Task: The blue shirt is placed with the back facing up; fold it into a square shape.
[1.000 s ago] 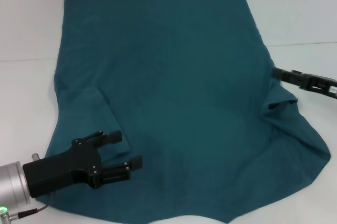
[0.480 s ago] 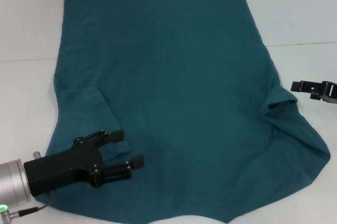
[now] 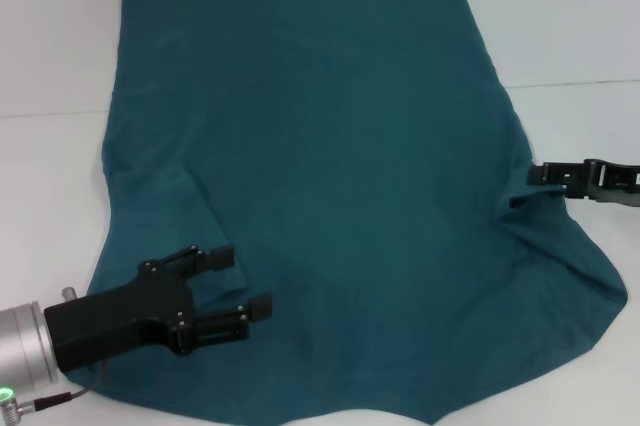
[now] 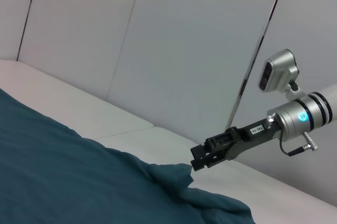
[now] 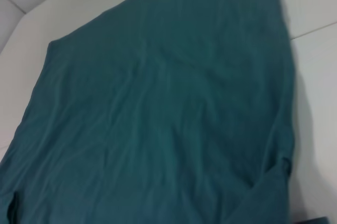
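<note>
Next, I take the rumpled fold farther in with my right gripper (image 3: pixel 514 180) and draw it flat over the shirt's body, as the sleeve end lies bunched at the shirt's side edge.
The blue shirt (image 3: pixel 330 146) lies spread on the white table, plain side up, with no lettering showing. Its left sleeve (image 3: pixel 160 206) is folded in over the body. Its right sleeve area (image 3: pixel 545 216) is rumpled. My left gripper (image 3: pixel 240 281) is open and empty, over the shirt's near-left part. My right gripper (image 3: pixel 538 174) is at the shirt's right edge, just beside the rumpled fold. It also shows in the left wrist view (image 4: pixel 199 159), close above the raised cloth (image 4: pixel 174 174). The right wrist view shows mostly the shirt (image 5: pixel 158 119).
The white table (image 3: pixel 50 196) shows bare around the shirt on the left, right and far sides. A seam line (image 3: pixel 580 83) crosses the table. A pale panelled wall (image 4: pixel 184 50) stands behind the table's far side.
My right gripper drew back to the right, away from the shirt's edge, then came lower and back in to the rumpled fold. My left gripper and the shirt stayed put.
</note>
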`<act>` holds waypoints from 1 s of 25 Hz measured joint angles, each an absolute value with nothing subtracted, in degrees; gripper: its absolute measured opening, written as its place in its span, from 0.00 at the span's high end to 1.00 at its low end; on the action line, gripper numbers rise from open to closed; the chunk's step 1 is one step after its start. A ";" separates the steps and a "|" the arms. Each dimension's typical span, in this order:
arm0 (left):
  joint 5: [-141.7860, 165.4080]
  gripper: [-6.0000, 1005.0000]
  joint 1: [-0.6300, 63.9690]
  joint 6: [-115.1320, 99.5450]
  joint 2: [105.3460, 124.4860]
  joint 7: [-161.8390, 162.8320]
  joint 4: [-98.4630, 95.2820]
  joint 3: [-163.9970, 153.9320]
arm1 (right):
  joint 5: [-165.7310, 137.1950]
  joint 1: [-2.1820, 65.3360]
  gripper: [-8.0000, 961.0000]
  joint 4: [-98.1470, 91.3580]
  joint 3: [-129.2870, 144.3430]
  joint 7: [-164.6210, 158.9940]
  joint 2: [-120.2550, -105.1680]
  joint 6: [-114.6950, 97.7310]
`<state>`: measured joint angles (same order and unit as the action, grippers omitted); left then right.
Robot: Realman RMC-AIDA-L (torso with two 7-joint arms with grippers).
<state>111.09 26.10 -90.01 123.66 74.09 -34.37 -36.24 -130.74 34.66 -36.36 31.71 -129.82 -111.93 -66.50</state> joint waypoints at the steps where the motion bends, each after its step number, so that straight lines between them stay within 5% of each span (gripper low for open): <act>1: 111.09 0.08 26.10 -90.01 123.66 74.09 -34.36 -36.22 | -130.79 34.76 0.13 -36.33 31.77 -129.83 -112.01 -66.27; 13: 111.09 0.08 26.07 -90.09 123.57 74.01 -34.40 -36.32 | -130.92 35.02 0.13 -33.97 31.82 -129.87 -112.15 -62.56; 25: 111.09 0.08 26.10 -90.09 123.57 73.93 -34.54 -36.39 | -130.90 35.96 0.24 -33.26 32.25 -129.46 -113.50 -59.33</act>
